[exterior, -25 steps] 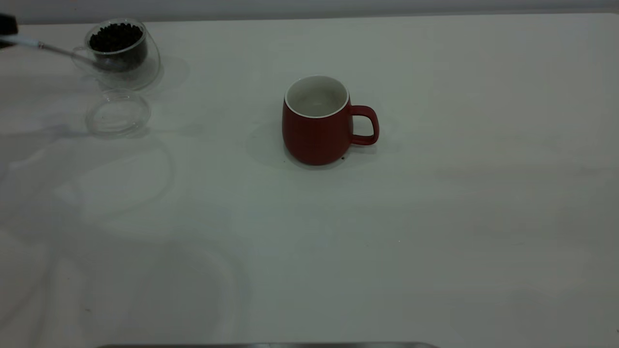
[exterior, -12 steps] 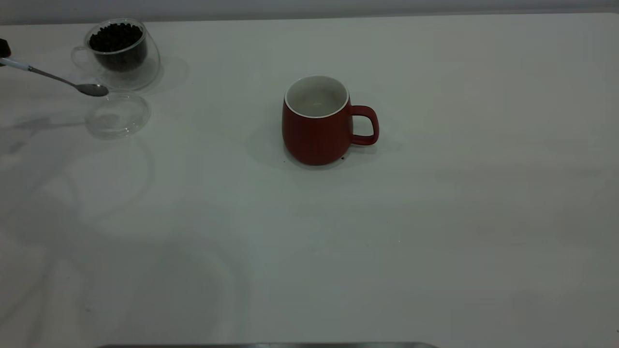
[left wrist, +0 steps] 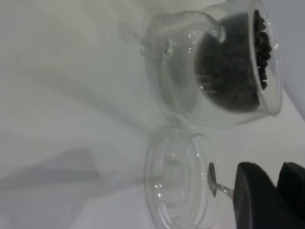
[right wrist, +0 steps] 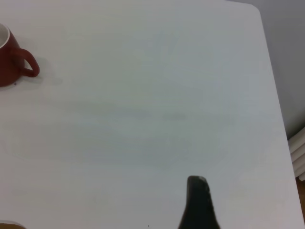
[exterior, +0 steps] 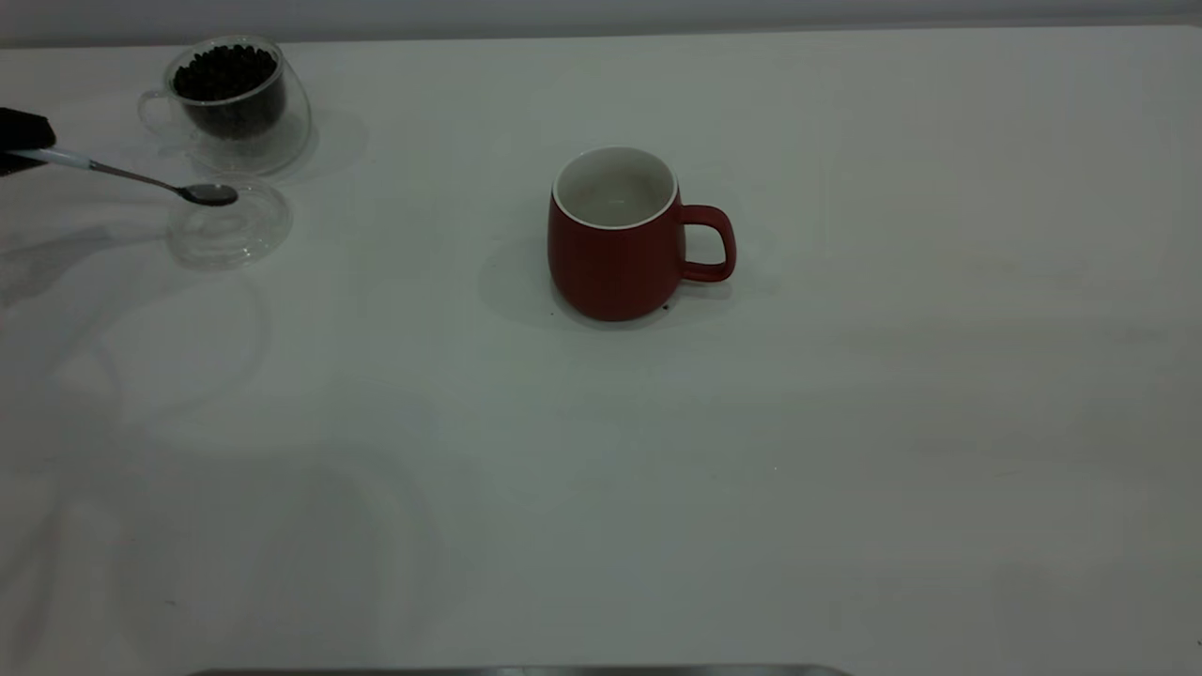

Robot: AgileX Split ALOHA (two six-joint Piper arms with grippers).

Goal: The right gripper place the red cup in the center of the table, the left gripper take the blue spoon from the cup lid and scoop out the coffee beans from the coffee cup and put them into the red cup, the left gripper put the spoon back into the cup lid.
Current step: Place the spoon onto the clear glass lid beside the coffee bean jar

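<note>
The robot's left gripper needs to release the metal spoon across the rim of the cup lid [exterior: 198,215] [left wrist: 202,202], with the spoon's handle sticking out. The spoon's bowl now hovers over that rim.
The red cup [exterior: 615,244] stands upright at the middle of the table [exterior: 845,422], handle to the right; its white inside shows no beans. At the far left edge my left gripper [exterior: 19,141] is shut on the metal [exterior: 131,176] spoon's white handle. The metal bowl hovers over the far-left rim of the cup lid [exterior: 235,230]. Behind the lid stands the coffee cup [exterior: 246,113], filled with coffee beans [exterior: 225,72]. The left wrist view shows the spoon [left wrist: 213,180] edge-on beside the lid [left wrist: 176,181], the glass cup [left wrist: 190,81] beyond, and my left gripper [left wrist: 271,174]. One right finger [right wrist: 198,205] shows over bare table.
A tiny dark speck [exterior: 666,306] lies by the red cup's base. The table's far edge runs just behind the coffee cup. In the right wrist view the red cup [right wrist: 12,57] is far off and so is the table's corner, at the top right.
The spoon has come away from the coffee cup's front, dropped toward the lid and shifted right, so its bowl now sits over the lid's rim. The left gripper has come further into view.
</note>
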